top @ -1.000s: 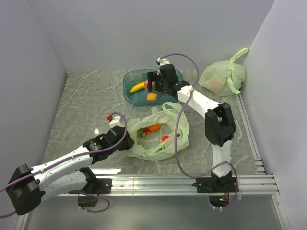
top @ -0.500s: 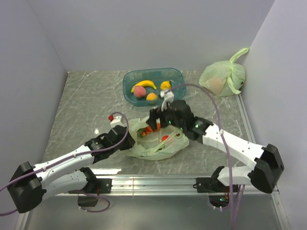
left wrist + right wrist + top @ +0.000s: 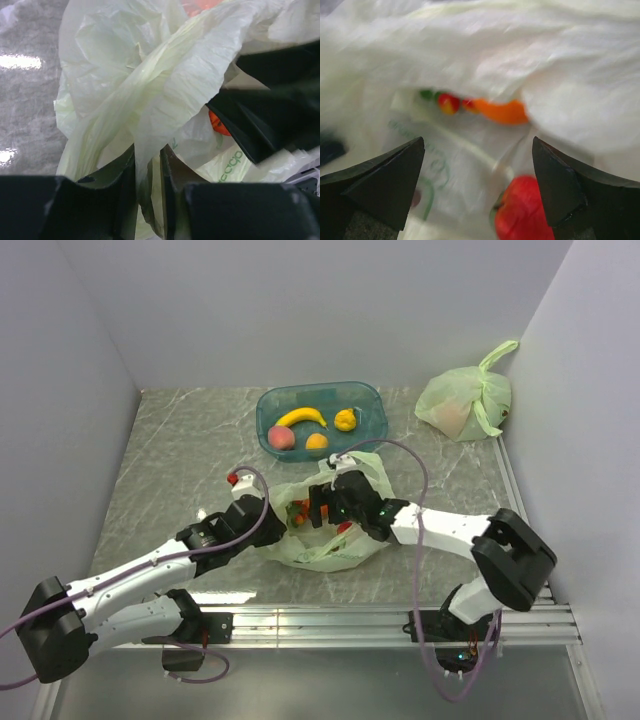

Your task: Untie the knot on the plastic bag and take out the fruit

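Observation:
I will next move my right gripper past the red apple and close it on the orange fruit [image 3: 324, 511] [image 3: 503, 112] next to the small red pieces in the bag.
The pale green plastic bag [image 3: 325, 545] lies open in the middle of the table, no knot showing. My left gripper [image 3: 262, 523] is shut on a fold of the bag's film [image 3: 150, 145] at its left edge. My right gripper [image 3: 322, 510] is open, its jaws wide apart, and reaches into the bag's mouth. Between its fingers lies a red apple [image 3: 522, 210]; an orange fruit [image 3: 502, 111] and small red pieces [image 3: 449, 102] lie further in. A banana [image 3: 302, 417], a peach [image 3: 281, 437], an orange [image 3: 317, 441] and a yellow fruit [image 3: 345, 419] lie in the teal tray [image 3: 372, 400].
A second, tied pale green bag [image 3: 465, 400] with pinkish-orange showing through stands at the back right by the wall. A metal rail [image 3: 400, 620] runs along the near edge. Walls close in the left, back and right.
My right arm came back from the tray to the bag and pushed its open gripper into the mouth. The peach now lies in the tray. My left gripper kept its hold.

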Robot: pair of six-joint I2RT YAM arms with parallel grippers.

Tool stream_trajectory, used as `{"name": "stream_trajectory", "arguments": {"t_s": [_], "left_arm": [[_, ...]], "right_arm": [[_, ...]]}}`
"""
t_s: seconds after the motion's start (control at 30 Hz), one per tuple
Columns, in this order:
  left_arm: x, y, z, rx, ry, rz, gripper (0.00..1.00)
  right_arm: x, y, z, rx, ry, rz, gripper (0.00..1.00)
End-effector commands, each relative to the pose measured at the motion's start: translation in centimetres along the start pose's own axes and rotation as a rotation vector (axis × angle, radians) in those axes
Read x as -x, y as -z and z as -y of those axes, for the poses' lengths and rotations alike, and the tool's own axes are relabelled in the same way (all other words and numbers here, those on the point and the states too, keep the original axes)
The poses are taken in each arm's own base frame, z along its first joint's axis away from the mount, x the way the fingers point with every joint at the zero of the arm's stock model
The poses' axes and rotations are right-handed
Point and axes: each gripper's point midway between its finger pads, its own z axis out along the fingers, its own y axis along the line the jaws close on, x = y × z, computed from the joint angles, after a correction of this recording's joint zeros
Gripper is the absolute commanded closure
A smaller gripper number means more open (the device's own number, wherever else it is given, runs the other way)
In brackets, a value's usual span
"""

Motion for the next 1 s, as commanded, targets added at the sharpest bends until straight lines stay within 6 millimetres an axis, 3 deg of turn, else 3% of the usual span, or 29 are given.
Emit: {"name": "stream_trajectory", "arguments": {"t_s": [0.0,0.2,0.3,0.43,0.5,0.53,0.6,0.63,0.73,0.87,0.97], "left_arm": [[1.5,0.6,1.9,-0.048,0.018,0.037,0.74],[0.8,0.4,2.0,-0.059,0.019,0.009,0.74],[0.5,0.3,2.1,-0.058,0.015,0.002,0.74],[0.4,0.1,1.6,-0.041,0.009,0.005,0.74],[0.5,0.1,1.3,-0.031,0.008,0.010,0.74],[0.4,0.0,1.1,-0.024,0.007,0.011,0.74],[0.5,0.0,0.9,-0.014,0.009,0.018,0.74],[0.5,-0.1,0.5,0.007,0.009,0.021,0.75],[0.9,0.0,0.2,0.033,0.002,0.033,0.75],[1.5,0.3,0.1,0.046,-0.001,0.052,0.75],[1.5,0.4,-0.1,0.050,-0.006,0.055,0.75]], "right_arm": [[5.6,-1.9,0.7,-0.057,-0.074,0.174,0.05],[6.3,-5.6,1.3,-0.099,-0.094,0.203,0.05],[4.8,-7.5,1.4,-0.106,-0.079,0.150,0.07],[3.3,-7.5,1.4,-0.084,-0.072,0.123,0.23],[4.1,-6.0,0.6,-0.041,-0.066,0.144,0.32],[4.4,-4.6,0.3,-0.015,-0.042,0.160,0.45],[3.7,-3.1,-0.4,0.043,-0.001,0.140,0.57],[4.6,-1.6,-0.9,0.068,0.038,0.160,0.69],[4.6,1.9,-2.7,0.190,0.142,0.149,0.83],[6.4,6.3,-4.8,0.304,0.234,0.194,0.87],[10.3,8.9,-4.4,0.250,0.226,0.333,0.87]]}}
